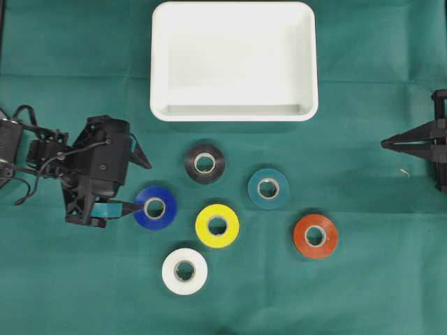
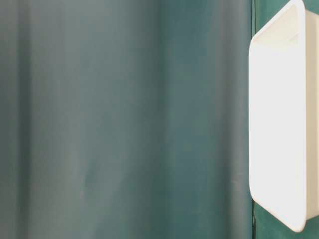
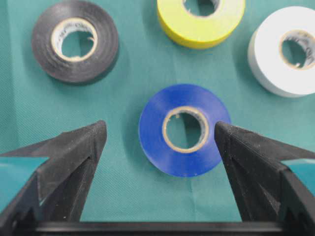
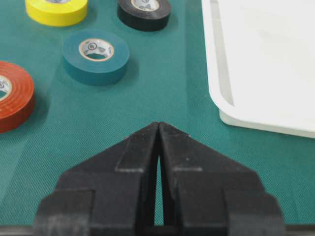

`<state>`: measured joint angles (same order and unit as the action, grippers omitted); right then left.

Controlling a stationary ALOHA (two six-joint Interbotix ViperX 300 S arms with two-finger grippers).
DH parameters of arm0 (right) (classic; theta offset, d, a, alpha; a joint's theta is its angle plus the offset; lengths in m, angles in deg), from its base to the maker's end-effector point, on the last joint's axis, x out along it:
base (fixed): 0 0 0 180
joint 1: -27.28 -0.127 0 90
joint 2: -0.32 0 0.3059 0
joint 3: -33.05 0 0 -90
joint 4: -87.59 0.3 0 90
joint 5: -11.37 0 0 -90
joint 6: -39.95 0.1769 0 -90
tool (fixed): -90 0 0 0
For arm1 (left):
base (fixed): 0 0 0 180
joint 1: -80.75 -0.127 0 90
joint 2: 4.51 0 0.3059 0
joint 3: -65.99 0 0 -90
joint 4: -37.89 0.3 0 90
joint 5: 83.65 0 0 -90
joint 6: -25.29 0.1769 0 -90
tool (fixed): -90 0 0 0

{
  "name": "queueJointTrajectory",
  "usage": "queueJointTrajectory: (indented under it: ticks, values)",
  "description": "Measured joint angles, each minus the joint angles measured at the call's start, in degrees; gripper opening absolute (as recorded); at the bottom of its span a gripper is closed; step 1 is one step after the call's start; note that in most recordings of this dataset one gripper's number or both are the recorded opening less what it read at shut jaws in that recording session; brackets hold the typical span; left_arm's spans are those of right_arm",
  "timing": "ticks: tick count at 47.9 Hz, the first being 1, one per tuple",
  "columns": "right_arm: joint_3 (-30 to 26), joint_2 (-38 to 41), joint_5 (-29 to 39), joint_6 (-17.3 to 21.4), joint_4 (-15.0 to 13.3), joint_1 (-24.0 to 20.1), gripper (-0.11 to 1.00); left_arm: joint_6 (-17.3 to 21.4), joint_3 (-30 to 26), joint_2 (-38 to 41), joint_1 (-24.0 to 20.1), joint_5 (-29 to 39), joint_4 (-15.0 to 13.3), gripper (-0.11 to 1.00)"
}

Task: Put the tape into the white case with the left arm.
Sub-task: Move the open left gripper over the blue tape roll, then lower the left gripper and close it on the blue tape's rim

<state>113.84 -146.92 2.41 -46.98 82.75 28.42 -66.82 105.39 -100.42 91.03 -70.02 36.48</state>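
Note:
The blue tape's side (image 1: 146, 193) (image 3: 153, 137) facing the white case is next for my left gripper to close on, with one finger inside the blue tape's hole.
Several tape rolls lie flat on the green cloth. The blue tape (image 1: 167, 213) (image 3: 184, 164) is closest to my left gripper (image 1: 144, 186) (image 3: 160, 127). That gripper is open wide, and in the left wrist view the blue roll lies just ahead of the fingertips, nearer the right finger (image 3: 246, 152). Nothing is held. The white case (image 1: 234, 112) (image 2: 279, 124) (image 4: 256, 59) stands at the back middle with nothing in it. My right gripper (image 1: 384, 144) (image 4: 158, 125) is shut at the far right edge, away from the rolls.
Black tape (image 1: 192, 164), teal tape (image 1: 283, 192), yellow tape (image 1: 230, 230), red tape (image 1: 330, 241) and white tape (image 1: 199, 276) lie spread around the table's middle, in front of the case. The left arm's cables trail at the left edge.

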Motion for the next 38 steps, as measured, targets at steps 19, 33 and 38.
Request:
queueJointTrajectory:
  ticks: [19,33,38]
  values:
    - [0.09,0.00,0.00,0.00,0.00,0.00,-0.09,0.18,-0.09,6.33,0.00,-3.78,0.00,0.98]
    - [0.00,0.00,0.00,0.00,-0.09,0.00,-0.09,0.35,-0.09,11.34,-1.49,-6.15,0.00,0.98]
    - [0.09,0.00,0.09,-0.09,0.00,0.00,-0.09,0.26,-0.44,13.27,-1.58,-6.24,0.00,0.98]
